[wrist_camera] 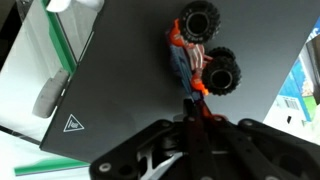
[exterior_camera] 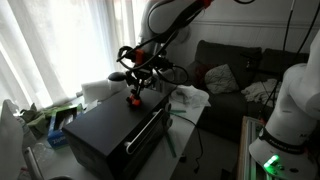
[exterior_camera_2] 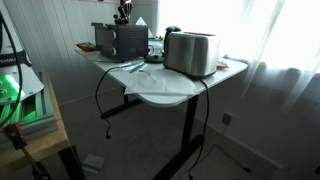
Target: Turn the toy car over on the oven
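The gripper pinches the toy car only at its red end, so it should open wide and take the car around its wheels (wrist_camera: 221,74) before turning it over.
The toy car (wrist_camera: 197,52) is small and red and black, with dark knobbly wheels. It lies on the flat black top of the oven (wrist_camera: 120,70), tipped so its bluish-grey underside and two wheels show in the wrist view. My gripper (wrist_camera: 192,104) is straight above it, with both fingers pressed together on the car's red end. In an exterior view the red car (exterior_camera: 133,98) sits under the gripper (exterior_camera: 135,88) on the oven (exterior_camera: 105,128), whose silver bar handle runs across the front. The oven (exterior_camera_2: 118,40) and gripper (exterior_camera_2: 123,13) also show far off in an exterior view.
A silver toaster-like box (exterior_camera_2: 190,52) stands on the white table (exterior_camera_2: 165,90) near its edge, with papers and a cable beside it. Curtains hang behind the table. A dark sofa (exterior_camera: 245,75) with cushions lies beyond. White cloths (exterior_camera: 190,97) lie next to the oven.
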You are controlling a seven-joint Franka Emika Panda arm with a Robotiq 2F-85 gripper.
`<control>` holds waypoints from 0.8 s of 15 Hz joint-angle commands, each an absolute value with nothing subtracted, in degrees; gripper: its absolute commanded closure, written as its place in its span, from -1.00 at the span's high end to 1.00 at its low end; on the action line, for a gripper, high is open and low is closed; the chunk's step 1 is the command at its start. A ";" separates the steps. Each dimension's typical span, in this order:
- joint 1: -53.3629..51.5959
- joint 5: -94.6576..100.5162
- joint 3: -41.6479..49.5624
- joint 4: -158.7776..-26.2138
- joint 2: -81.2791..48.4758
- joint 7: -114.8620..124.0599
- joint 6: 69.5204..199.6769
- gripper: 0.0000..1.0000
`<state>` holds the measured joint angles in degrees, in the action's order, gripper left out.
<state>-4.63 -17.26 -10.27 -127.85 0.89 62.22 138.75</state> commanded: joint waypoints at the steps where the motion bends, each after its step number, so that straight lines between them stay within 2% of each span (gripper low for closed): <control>1: -5.77 -17.50 -9.39 -128.57 2.67 61.33 139.56 -1.00; 2: -5.80 -17.13 -9.45 -128.62 2.93 61.54 139.41 -0.99; 3: -5.82 -16.13 -9.50 -128.66 3.30 62.36 138.84 -0.47; 5: -5.86 -15.66 -9.55 -128.91 4.18 62.98 138.46 -0.32; 12: -5.48 -15.31 -9.51 -130.35 7.57 63.81 136.20 0.65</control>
<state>-5.02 -16.67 -10.27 -128.31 4.57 62.16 138.60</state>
